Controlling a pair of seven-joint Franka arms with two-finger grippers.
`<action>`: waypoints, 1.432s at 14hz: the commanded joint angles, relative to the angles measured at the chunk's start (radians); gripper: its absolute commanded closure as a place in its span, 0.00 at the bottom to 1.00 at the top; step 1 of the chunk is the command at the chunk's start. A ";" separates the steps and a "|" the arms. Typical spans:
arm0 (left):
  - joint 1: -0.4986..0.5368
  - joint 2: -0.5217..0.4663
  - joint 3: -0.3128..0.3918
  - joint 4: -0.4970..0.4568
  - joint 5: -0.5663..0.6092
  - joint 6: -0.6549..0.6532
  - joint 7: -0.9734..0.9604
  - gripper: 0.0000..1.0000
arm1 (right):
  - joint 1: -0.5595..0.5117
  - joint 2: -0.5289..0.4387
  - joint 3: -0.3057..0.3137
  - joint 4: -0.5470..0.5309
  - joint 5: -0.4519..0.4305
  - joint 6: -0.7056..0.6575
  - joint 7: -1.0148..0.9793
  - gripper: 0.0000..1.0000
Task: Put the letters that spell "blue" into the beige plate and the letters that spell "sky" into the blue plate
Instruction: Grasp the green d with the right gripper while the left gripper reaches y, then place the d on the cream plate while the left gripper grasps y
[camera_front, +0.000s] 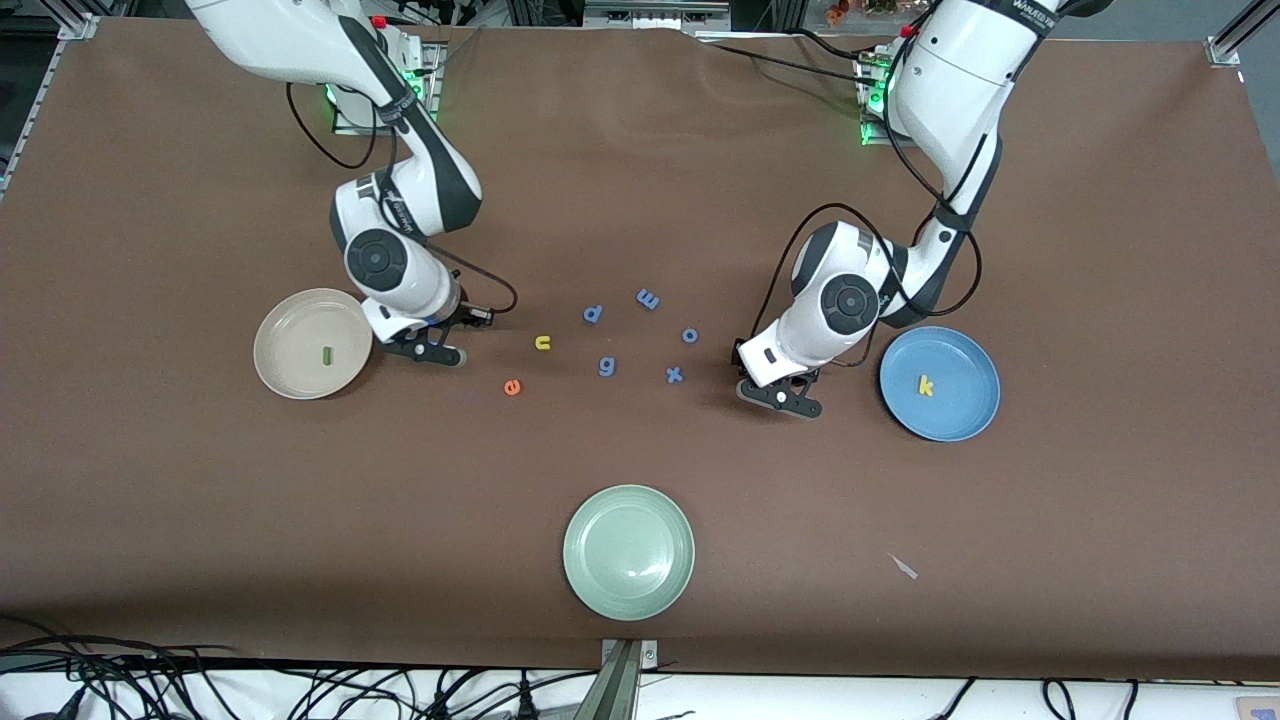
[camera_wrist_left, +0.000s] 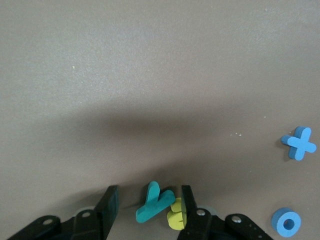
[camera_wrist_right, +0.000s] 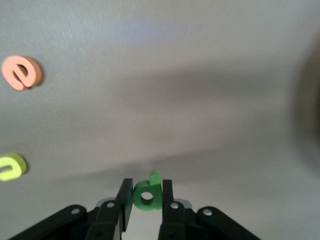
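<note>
The yellow "s" crowds the teal "y" in my left gripper's fingers; I need to open, shift, take the teal "y" (camera_wrist_left: 154, 204) alone first.
My right gripper (camera_front: 430, 352) is low beside the beige plate (camera_front: 280, 330), shut on the green "d (camera_wrist_right: 147, 196)". A green "l" (camera_front: 326, 354) lies in that plate. The yellow "u" (camera_front: 543, 343) and orange "e" (camera_front: 512, 387) lie on the table toward the middle. My left gripper (camera_wrist_left: 149, 205) stands open and low beside the blue plate (camera_front: 965, 405). The teal "y" (camera_wrist_left: 154, 202) is between its jaws, and the yellow "s" (camera_wrist_left: 175, 216) rests against one finger (camera_wrist_left: 189, 202). A yellow "k" (camera_front: 926, 385) lies in the blue plate.
Blue-purple letters lie mid-table: "p" (camera_front: 593, 314), "m" (camera_front: 647, 298), "o" (camera_front: 690, 335), "g" (camera_front: 606, 366) and "x" (camera_front: 675, 375) close to my left gripper. A pale green plate (camera_front: 628, 552) sits nearer the front camera.
</note>
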 joint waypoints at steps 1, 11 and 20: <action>-0.019 0.018 0.009 0.020 -0.009 0.003 0.002 0.42 | -0.001 -0.045 -0.099 0.010 -0.007 -0.072 -0.230 0.95; -0.019 0.023 0.009 0.012 0.045 0.003 0.015 0.99 | -0.048 0.005 -0.322 0.010 0.002 -0.069 -0.626 0.00; -0.018 0.017 0.009 0.023 0.031 0.003 0.002 0.32 | -0.016 0.032 -0.145 0.198 0.014 -0.110 -0.286 0.00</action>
